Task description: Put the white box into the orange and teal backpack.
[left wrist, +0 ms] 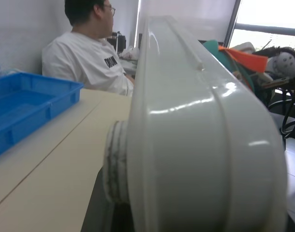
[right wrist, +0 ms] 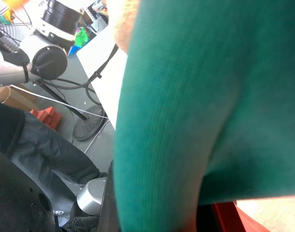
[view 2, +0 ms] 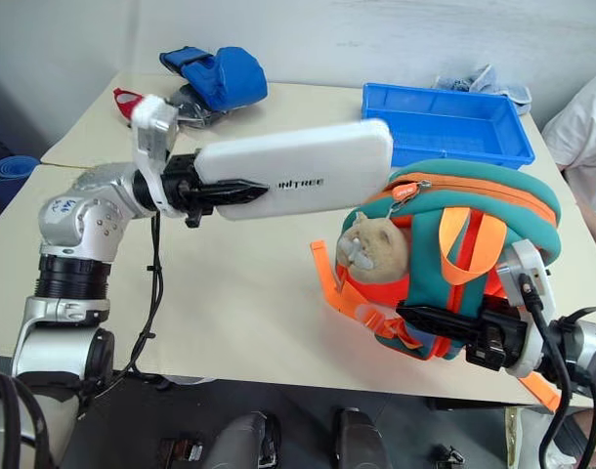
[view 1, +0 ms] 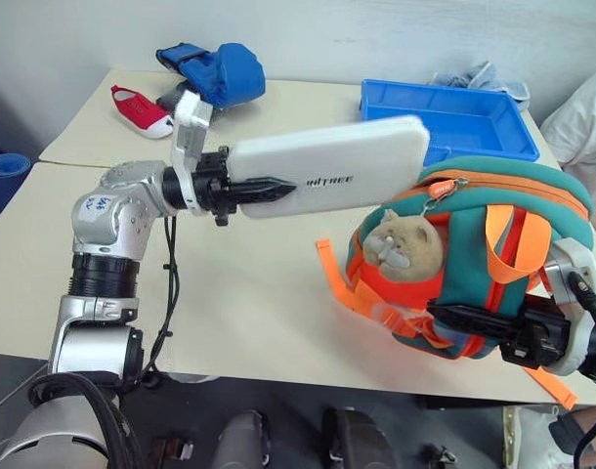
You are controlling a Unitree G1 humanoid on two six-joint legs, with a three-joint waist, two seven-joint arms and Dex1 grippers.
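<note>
The robot's left gripper needs to release the white box inside the backpack (view 1: 437,191), under the orange zipper and behind the plush animal.
My left gripper (view 1: 271,185) is shut on one end of the white box (view 1: 337,166), holding it level above the table with its black finger across the lettered face. The box's far end reaches the top of the orange and teal backpack (view 1: 474,274), beside the zipper pull. The backpack stands tilted at the table's front right, its beige plush animal (view 1: 407,246) facing left. My right gripper (view 1: 466,322) is shut on the backpack's lower front edge. In the left wrist view the white box (left wrist: 196,135) looms close; in the right wrist view the backpack's teal fabric (right wrist: 186,106) shows.
A blue tray (view 1: 445,117) sits at the back right, a grey cloth (view 1: 479,76) behind it. A blue fabric bundle (view 1: 215,70) and a red shoe (view 1: 142,109) lie at the back left. A person in white (view 1: 581,117) sits at the right. A black cable (view 1: 171,283) hangs over the table.
</note>
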